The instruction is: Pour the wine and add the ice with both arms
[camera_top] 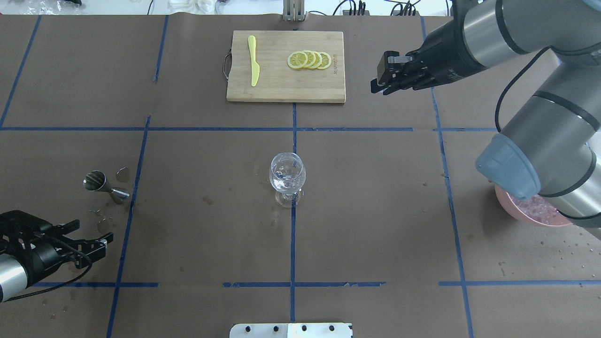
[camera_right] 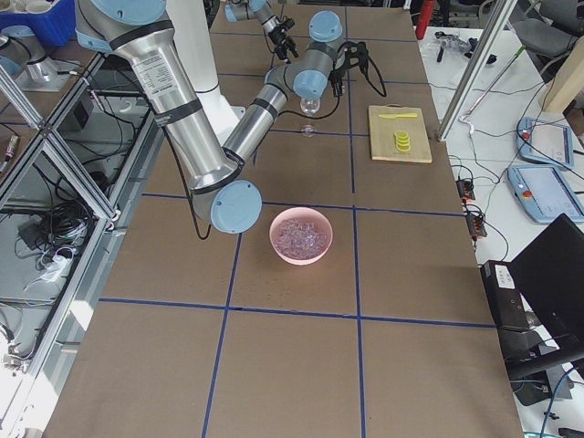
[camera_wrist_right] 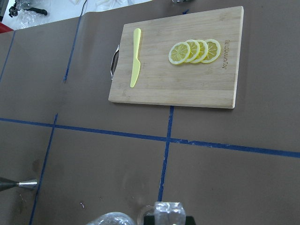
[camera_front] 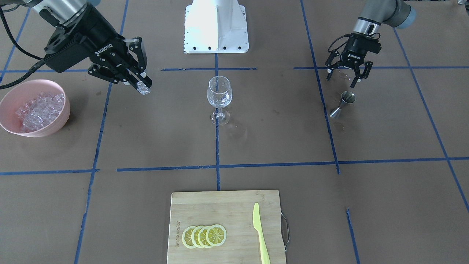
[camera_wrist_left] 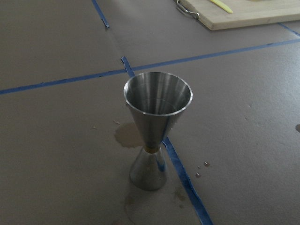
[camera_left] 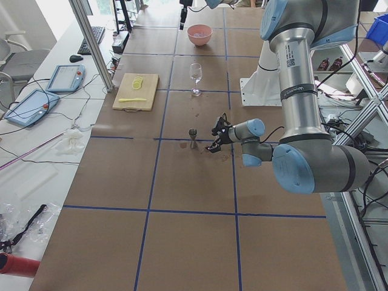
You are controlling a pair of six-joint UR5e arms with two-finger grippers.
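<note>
My right gripper should release the ice cube inside the opening of the clear stemmed wine glass (camera_front: 220,83).
My right gripper (camera_front: 141,85) hangs above the table between the pink bowl and the wine glass, shut on one clear ice cube (camera_front: 144,88). That cube (camera_wrist_right: 168,212) shows at the bottom of the right wrist view. The rest of the ice (camera_front: 39,108) lies heaped in the pink bowl (camera_front: 22,91). A clear stemmed wine glass (camera_front: 219,96) stands upright at the table's centre with something clear inside. My left gripper (camera_front: 341,80) is open with nothing in it, just behind a steel jigger (camera_front: 343,104). The jigger (camera_wrist_left: 157,122) stands upright and looks empty.
A bamboo cutting board (camera_front: 220,207) at the operators' edge carries lemon slices (camera_front: 204,235) and a yellow-green knife (camera_front: 260,234). The white pedestal (camera_front: 216,25) stands at the robot's side. Wet spots mark the paper near the jigger (camera_top: 105,186). Blue tape lines cross the brown table.
</note>
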